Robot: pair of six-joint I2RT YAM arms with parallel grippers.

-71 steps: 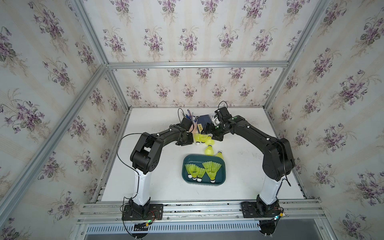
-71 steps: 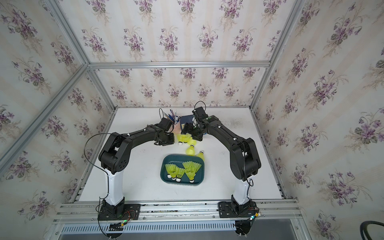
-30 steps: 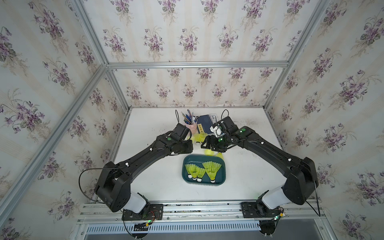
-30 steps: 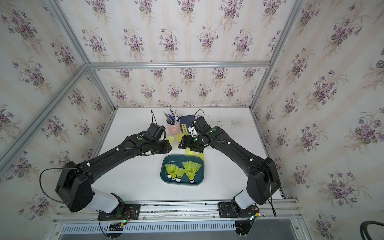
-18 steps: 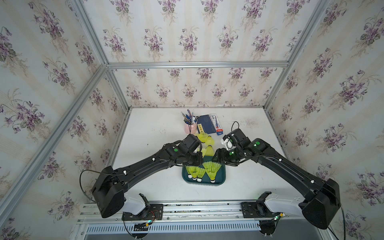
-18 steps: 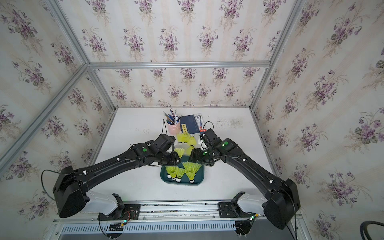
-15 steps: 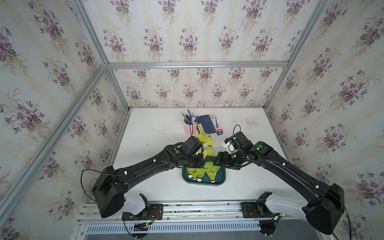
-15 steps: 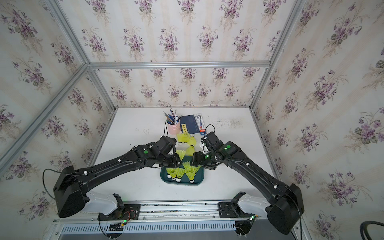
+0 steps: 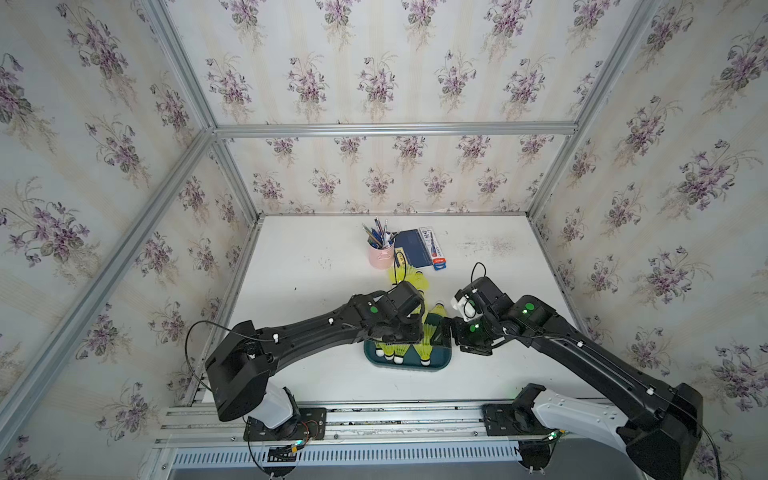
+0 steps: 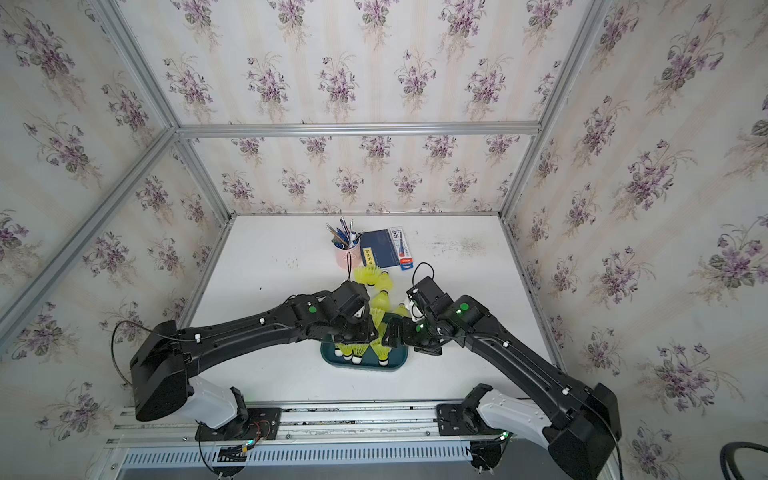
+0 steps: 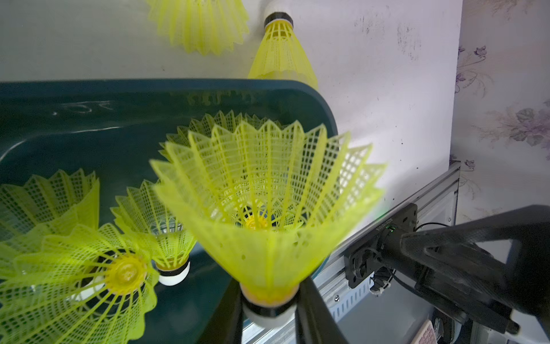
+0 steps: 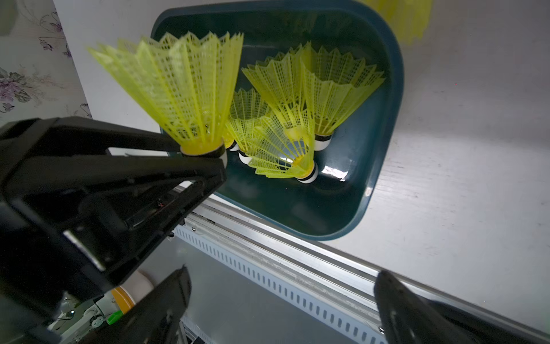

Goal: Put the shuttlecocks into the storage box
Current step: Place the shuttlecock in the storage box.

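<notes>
The shuttlecock in my left gripper needs to be released in the storage box, on the shuttlecock (image 9: 425, 351) (image 11: 260, 219) nearest my right gripper.
The dark teal storage box (image 9: 440, 365) (image 10: 397, 365) sits near the table's front edge with several yellow-green shuttlecocks (image 12: 327, 89) inside. My left gripper (image 11: 269, 300) is shut on the dark-banded tip of one shuttlecock (image 11: 268, 190), skirt up, just above the box's right part; it also shows in the right wrist view (image 12: 181, 86). My right gripper (image 12: 282, 277) is open and empty beside the box's right end (image 9: 451, 332). More shuttlecocks (image 9: 409, 276) (image 10: 380, 299) lie on the table behind the box.
A pink pen cup (image 9: 380, 253), a blue notebook (image 9: 409, 249) and a small packet (image 9: 432, 249) stand at the back. The aluminium front rail (image 9: 374, 415) runs just in front of the box. The two arm heads hang close together over the box.
Both arms came forward from the pile at the back to the box. The right gripper's jaws have opened wide. The left gripper still holds its shuttlecock.
</notes>
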